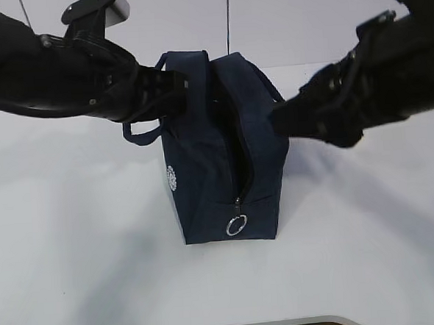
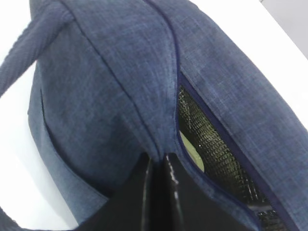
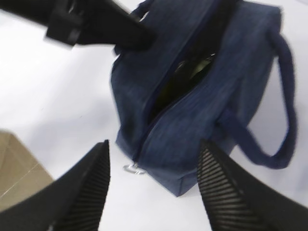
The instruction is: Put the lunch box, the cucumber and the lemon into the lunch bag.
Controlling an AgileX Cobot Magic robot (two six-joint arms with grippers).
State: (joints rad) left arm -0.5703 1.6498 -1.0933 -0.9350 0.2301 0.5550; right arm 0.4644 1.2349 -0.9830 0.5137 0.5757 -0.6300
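Observation:
My left gripper pinches the lunch bag's top edge far from the silver ring pull; it should open and grip fabric nearer the ring pull (image 1: 216,177).
The navy lunch bag (image 1: 210,163) stands in the middle of the white table, its top zipper open and the silver ring pull (image 1: 236,225) hanging at the near end. My left gripper (image 1: 188,82) is shut on the fabric of the bag's left top edge (image 2: 156,156). Through the opening I see black mesh lining and a pale green surface, the lunch box lid (image 2: 190,147). My right gripper (image 3: 154,143) is open and empty, hovering over the bag (image 3: 192,110) at its ring-pull end (image 3: 134,168). The cucumber and the lemon are out of view.
The bag's loop handles hang out to the left (image 1: 143,132) and right (image 3: 284,96). My left arm (image 3: 91,19) reaches in from the left to the bag's left edge. The table edge with brown floor below (image 3: 17,168) shows in the right wrist view.

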